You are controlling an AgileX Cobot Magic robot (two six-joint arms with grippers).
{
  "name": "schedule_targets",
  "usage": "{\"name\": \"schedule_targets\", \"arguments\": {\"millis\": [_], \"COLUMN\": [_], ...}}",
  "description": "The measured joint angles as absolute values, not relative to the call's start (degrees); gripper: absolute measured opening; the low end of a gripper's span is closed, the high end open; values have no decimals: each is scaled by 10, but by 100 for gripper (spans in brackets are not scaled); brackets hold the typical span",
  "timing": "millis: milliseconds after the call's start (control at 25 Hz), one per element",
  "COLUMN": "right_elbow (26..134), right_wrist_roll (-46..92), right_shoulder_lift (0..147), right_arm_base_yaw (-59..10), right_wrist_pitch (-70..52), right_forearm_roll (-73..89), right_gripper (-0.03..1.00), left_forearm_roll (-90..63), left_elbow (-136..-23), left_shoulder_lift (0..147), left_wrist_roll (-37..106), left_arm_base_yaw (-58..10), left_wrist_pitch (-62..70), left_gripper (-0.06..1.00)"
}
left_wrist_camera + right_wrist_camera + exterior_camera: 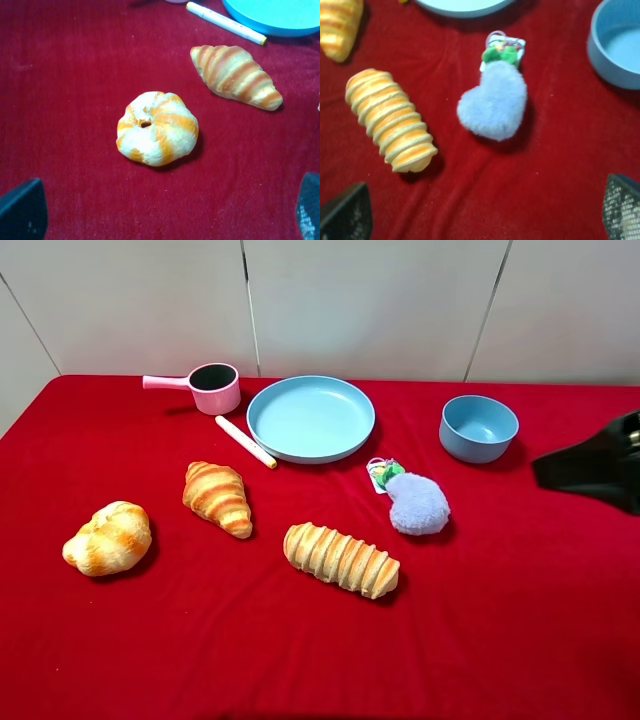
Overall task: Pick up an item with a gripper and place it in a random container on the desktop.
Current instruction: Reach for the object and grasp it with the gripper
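The robot's right gripper needs to next move to the middle of the long ridged bread loaf [337, 559] [389, 120] and close there, between the loaf's two ends.
The long ridged golden-brown bread loaf [340, 560] lies on the red cloth at front centre; it also shows in the right wrist view [390, 119]. The wide light blue plate [310, 420] sits empty at the back centre. My right gripper [482, 215] is open and empty, above the cloth and to the right of the loaf. Its black arm [595, 470] enters at the right edge of the exterior view. My left gripper [165, 215] is open and empty over the round bun [157, 127]; it is out of the exterior view.
A croissant [217, 498] and a round bun [107, 538] lie left of the loaf. A pink handled pot [205, 387] and a white marker [245, 441] sit left of the plate. A small blue bowl [478, 427] and a fluffy pale blue heart [417, 503] are to the right.
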State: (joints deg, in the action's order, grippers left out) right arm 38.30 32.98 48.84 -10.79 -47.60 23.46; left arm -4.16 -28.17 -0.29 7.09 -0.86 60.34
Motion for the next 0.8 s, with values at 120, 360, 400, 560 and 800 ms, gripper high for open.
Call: {"name": "schedule_targets", "arguments": {"millis": [120,360,400,560,800], "right_elbow": [383,408,417,449,486], "right_wrist_roll": [330,327,322,301,275], "right_shoulder_lift": [523,603,619,683,769], "right_arm_base_yaw": [-149,-238,-250,-303,-368], "right_wrist_pitch": [-450,-411,-409,-395,-368], "right_forearm_roll": [232,209,203,178,160], "right_gripper": [69,69,69,69,69], "left_forearm_roll": [-42,-42,-42,-42,-42], "left_elbow": [-282,-282,-282,-282,-282], "left_shoulder_lift": [-3,-3,-3,-3,-3], "left_wrist_roll": [71,71,71,71,71], "left_arm_base_yaw": [-9,-9,-9,-9,-9], "left_wrist_pitch": [603,603,603,603,603], "left_gripper": [100,100,100,100,100]}}
